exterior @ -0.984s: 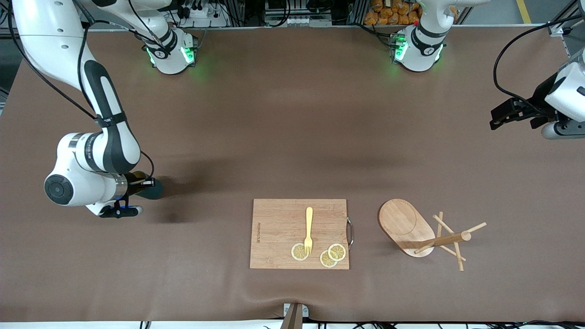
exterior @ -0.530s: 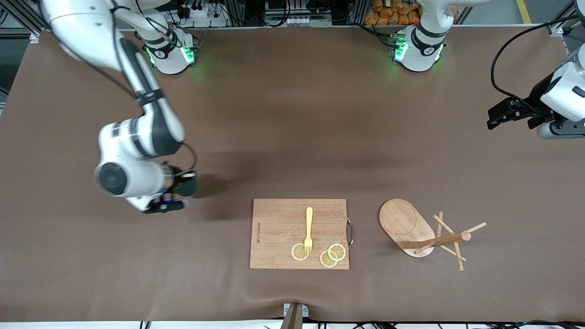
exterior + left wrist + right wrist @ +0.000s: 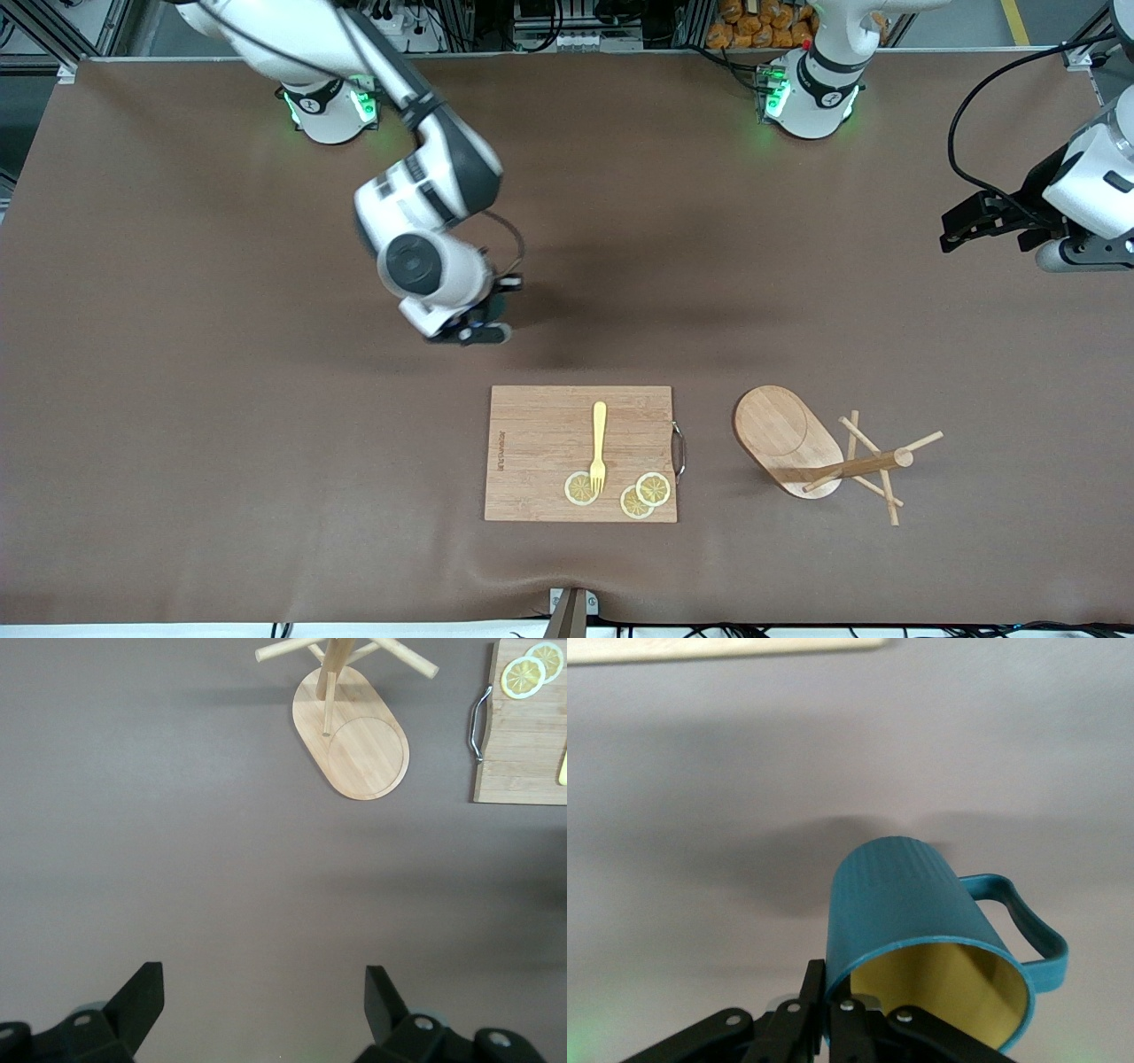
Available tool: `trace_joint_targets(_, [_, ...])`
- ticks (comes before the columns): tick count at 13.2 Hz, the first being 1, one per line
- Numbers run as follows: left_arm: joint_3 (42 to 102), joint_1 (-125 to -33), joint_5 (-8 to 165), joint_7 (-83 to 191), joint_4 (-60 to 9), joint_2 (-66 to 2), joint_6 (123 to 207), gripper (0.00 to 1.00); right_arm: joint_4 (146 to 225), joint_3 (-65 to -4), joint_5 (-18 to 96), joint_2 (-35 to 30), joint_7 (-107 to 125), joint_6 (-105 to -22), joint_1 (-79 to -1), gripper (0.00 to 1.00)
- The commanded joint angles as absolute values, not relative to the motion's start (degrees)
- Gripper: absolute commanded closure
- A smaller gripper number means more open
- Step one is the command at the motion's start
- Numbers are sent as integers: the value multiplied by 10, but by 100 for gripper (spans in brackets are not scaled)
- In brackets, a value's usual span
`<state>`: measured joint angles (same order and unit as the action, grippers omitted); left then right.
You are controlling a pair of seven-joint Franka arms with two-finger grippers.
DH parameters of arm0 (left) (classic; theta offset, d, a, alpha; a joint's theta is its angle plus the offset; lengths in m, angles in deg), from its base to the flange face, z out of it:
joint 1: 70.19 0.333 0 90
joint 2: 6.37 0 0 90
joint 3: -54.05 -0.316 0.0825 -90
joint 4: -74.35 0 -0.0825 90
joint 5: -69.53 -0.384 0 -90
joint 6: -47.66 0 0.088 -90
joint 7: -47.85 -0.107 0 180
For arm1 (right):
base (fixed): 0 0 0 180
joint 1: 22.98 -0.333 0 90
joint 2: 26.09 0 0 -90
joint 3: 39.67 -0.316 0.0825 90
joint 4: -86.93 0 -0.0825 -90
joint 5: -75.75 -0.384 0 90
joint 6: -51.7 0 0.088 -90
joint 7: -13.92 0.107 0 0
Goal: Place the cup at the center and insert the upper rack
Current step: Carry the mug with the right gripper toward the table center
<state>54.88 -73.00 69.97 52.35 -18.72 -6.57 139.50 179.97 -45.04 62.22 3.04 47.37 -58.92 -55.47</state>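
Note:
My right gripper is going to put the cup down on the bare mat [image 3: 591,253] well short of the cutting board, in line with the fork.
The dark teal cup [image 3: 908,904] with a yellowish inside hangs in my right gripper [image 3: 833,999], whose fingers are shut on its rim wall. In the front view the right gripper [image 3: 485,312] is over bare table near the middle, above the spot just farther from the camera than the cutting board, and the cup is mostly hidden under the hand. The bamboo upper rack [image 3: 784,436] stands upright on its base beside the board, toward the left arm's end. It also shows in the left wrist view [image 3: 359,749]. My left gripper [image 3: 979,220] is open and empty, waiting over the left arm's end [image 3: 261,1010].
A rectangular wooden cutting board [image 3: 540,443] with a metal handle carries a yellow fork [image 3: 599,439] and three lemon slices [image 3: 580,489]. Its edge shows in the left wrist view [image 3: 523,744]. The brown mat [image 3: 221,443] covers the table.
My right arm has swung from the right arm's end of the table toward the middle, carrying the cup. The left arm has barely moved.

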Motion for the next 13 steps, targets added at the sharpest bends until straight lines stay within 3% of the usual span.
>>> trace_joint_targets(1, [557,-729,709,526,-179,-76,1388,0,1798,-445,613,28,532,-598,-625,100])
trace_joint_targets(6, [561,-727,709,529,-181,-78,1389,0,1780,-443,616,55,614,-599,-725,100])
trace_joint_targets(13, [562,-728,709,545,-178,-87,1390,0,1767,-442,623,106,656,-669,-750,100])
